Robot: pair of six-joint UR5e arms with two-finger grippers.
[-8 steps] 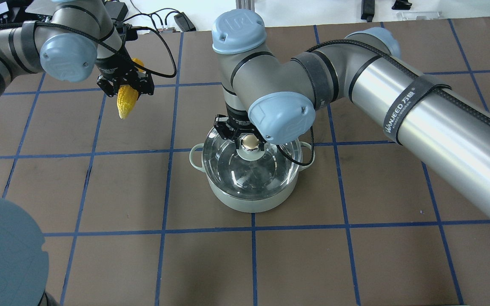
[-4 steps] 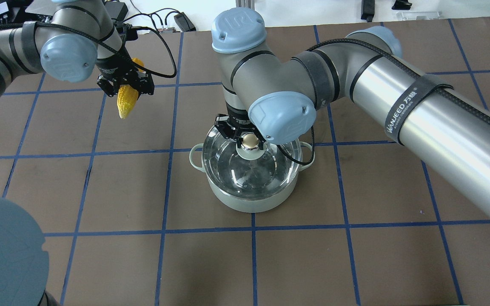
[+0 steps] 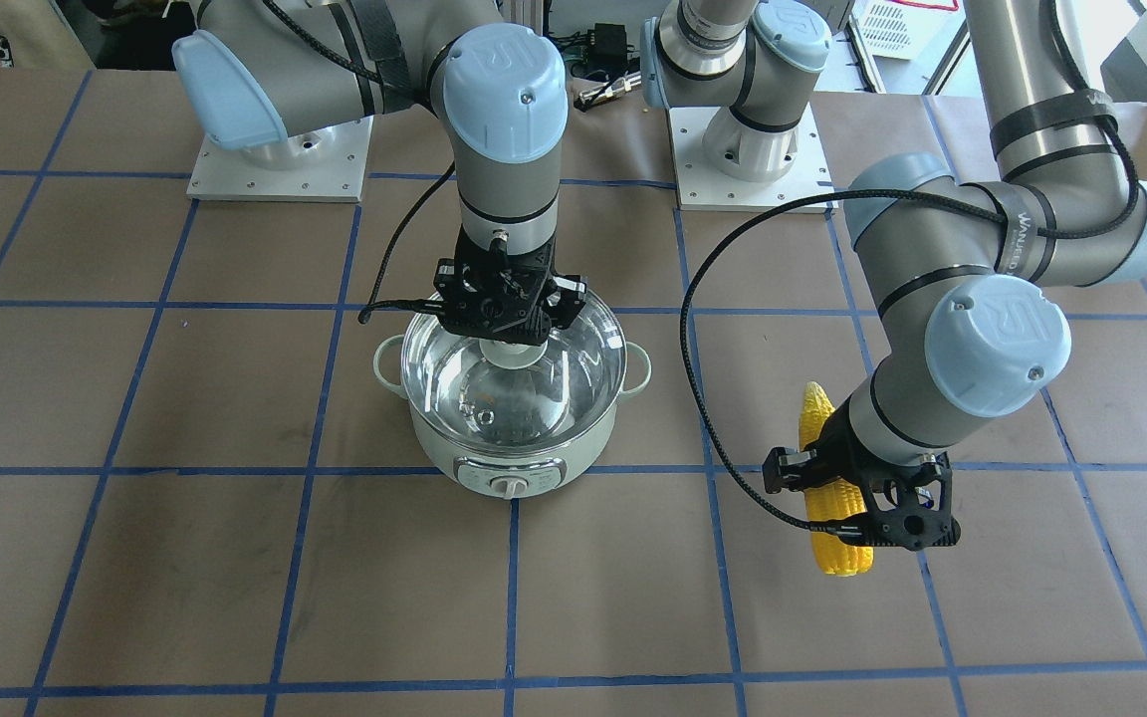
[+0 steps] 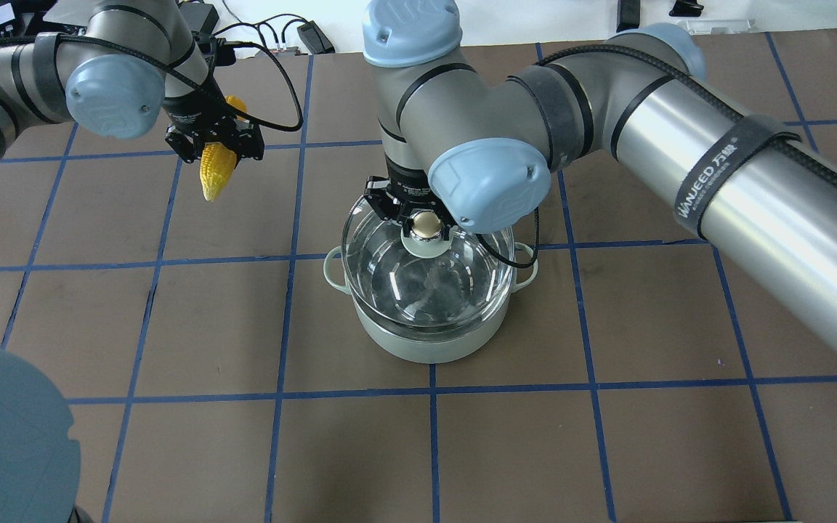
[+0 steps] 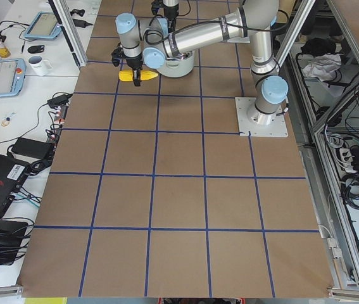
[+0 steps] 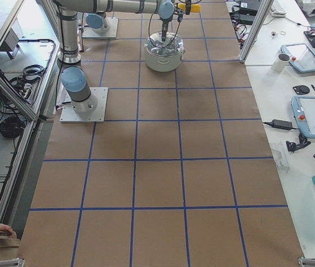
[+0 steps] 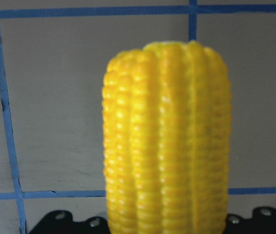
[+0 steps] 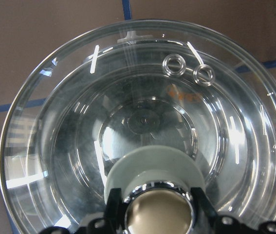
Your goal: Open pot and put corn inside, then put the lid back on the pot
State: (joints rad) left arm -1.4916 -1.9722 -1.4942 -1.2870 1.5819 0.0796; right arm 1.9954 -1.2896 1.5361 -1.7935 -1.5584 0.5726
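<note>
Next, I release the yellow corn from my left gripper on the steel bottom of the pale green pot (image 3: 515, 395), its narrow tip pointing away from the pot's dial.
The pale green pot (image 4: 426, 343) stands mid-table, its dial (image 3: 509, 486) facing away from the robot. My right gripper (image 4: 426, 226) is shut on the gold knob (image 8: 159, 210) of the glass lid (image 4: 426, 280). The lid hangs just above the pot's rim, roughly level; through the glass (image 8: 142, 122) the steel interior shows. Off to the robot's left, my left gripper (image 4: 213, 142) is shut on the yellow corn (image 4: 216, 167), held clear of the table with its tapered end pointing back toward the robot. The left wrist view is filled by the corn (image 7: 167, 141).
Brown paper with a blue tape grid (image 4: 288, 327) covers the table. The two arm bases (image 3: 280, 159) (image 3: 743, 149) sit on the robot's side. Cables and small devices (image 4: 302, 33) lie beyond the far edge. A bench with tablets and a mug runs along the far edge of the table.
My right arm has risen and the lid has come up off the pot's rim. The left gripper with the corn has barely shifted.
</note>
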